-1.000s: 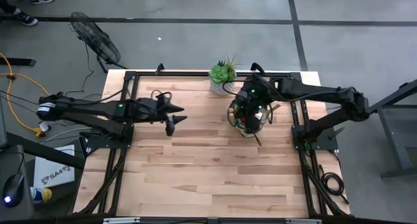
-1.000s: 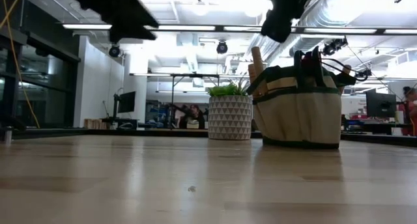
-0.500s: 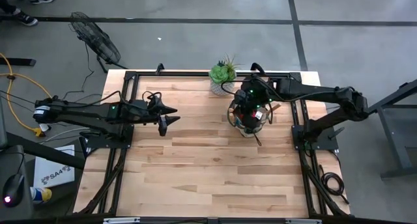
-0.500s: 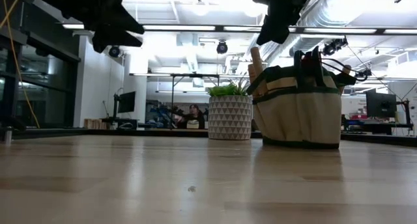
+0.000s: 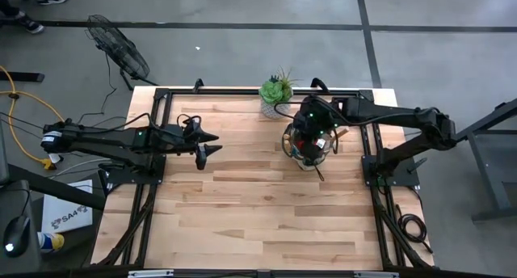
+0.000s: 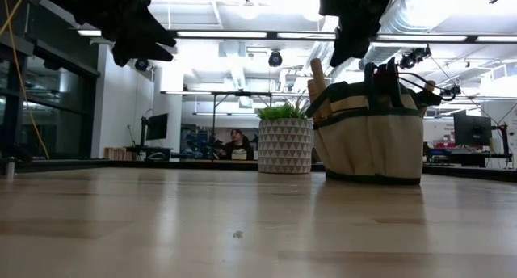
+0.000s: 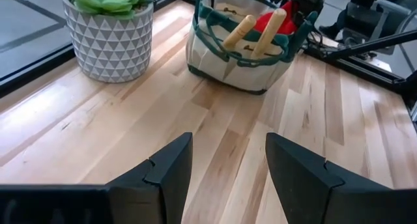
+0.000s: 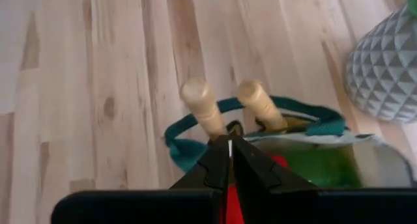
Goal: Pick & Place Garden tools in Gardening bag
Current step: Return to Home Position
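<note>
My right gripper's shut fingers are behind the wooden handles, which lean past the gardening bag's rim, so next I open them, take a handle's end (image 8: 197,94) and pull it inward.
The khaki gardening bag (image 5: 308,149) with dark green trim stands on its base at the table's far right (image 6: 373,139). The garden tools stand in it: two wooden handles (image 7: 238,30) (image 7: 270,28), a red piece (image 7: 279,14) and something green (image 8: 319,167). My right gripper (image 8: 230,160) hangs shut just above the bag's mouth (image 6: 349,52), its tips over the gap between the two handles (image 8: 201,103) (image 8: 258,100). My left gripper (image 5: 208,146) hovers open and empty over the table's left half (image 7: 228,175), pointing toward the bag.
A green succulent in a white patterned pot (image 5: 276,95) stands at the far edge, just left of the bag (image 6: 284,145). Black frame rails (image 5: 158,132) run along both sides. Bare wood (image 5: 258,213) spreads across the middle and near half. A person (image 6: 237,141) sits in the room beyond.
My left gripper has drawn back toward the table's left edge and sunk a little, still open, then held still. My right gripper has turned a little where it hangs above the bag, staying shut. The bag and tools have not moved.
</note>
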Robot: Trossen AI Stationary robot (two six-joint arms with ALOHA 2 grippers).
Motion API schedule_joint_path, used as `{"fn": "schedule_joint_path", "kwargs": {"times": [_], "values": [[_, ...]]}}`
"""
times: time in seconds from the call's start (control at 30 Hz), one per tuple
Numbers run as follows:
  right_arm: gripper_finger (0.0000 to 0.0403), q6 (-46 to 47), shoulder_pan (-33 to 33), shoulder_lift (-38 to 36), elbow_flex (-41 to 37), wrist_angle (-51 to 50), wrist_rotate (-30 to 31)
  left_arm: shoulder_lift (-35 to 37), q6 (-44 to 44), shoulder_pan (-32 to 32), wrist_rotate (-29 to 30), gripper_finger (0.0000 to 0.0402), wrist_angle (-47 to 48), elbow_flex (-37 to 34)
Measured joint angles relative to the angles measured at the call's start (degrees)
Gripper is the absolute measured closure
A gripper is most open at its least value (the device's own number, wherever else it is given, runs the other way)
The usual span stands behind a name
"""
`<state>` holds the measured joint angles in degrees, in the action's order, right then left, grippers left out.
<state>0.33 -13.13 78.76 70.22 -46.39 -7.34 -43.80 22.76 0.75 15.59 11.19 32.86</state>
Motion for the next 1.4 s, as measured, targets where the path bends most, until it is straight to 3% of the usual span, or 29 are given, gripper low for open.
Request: {"fn": "schedule_joint_path", "kwargs": {"times": [0.27,0.57,0.7,0.8,1.17,1.4], "values": [[0.0376,2.7,0.0,0.2,0.0,-1.3,-2.3,0.1,0.0,0.0,0.0,0.0213,1.9,0.0],[0.0231,4.6,1.6,0.2,0.0,1.4,-2.9,0.1,-0.1,0.0,-0.9,0.0213,5.1,0.0],[0.0177,4.1,3.5,0.2,0.0,5.3,1.9,0.3,-0.2,0.0,-0.9,0.0213,7.5,0.0],[0.0159,4.2,4.3,0.8,0.0,6.2,4.0,0.8,-0.2,0.0,-1.0,0.0213,8.1,0.1],[0.0169,4.4,4.9,6.1,0.0,7.2,4.0,6.4,-0.6,0.0,-1.1,0.0213,12.3,0.1],[0.0219,4.3,4.9,5.8,0.0,7.6,5.4,10.5,-0.2,0.0,0.0,0.0213,15.1,0.1]]}}
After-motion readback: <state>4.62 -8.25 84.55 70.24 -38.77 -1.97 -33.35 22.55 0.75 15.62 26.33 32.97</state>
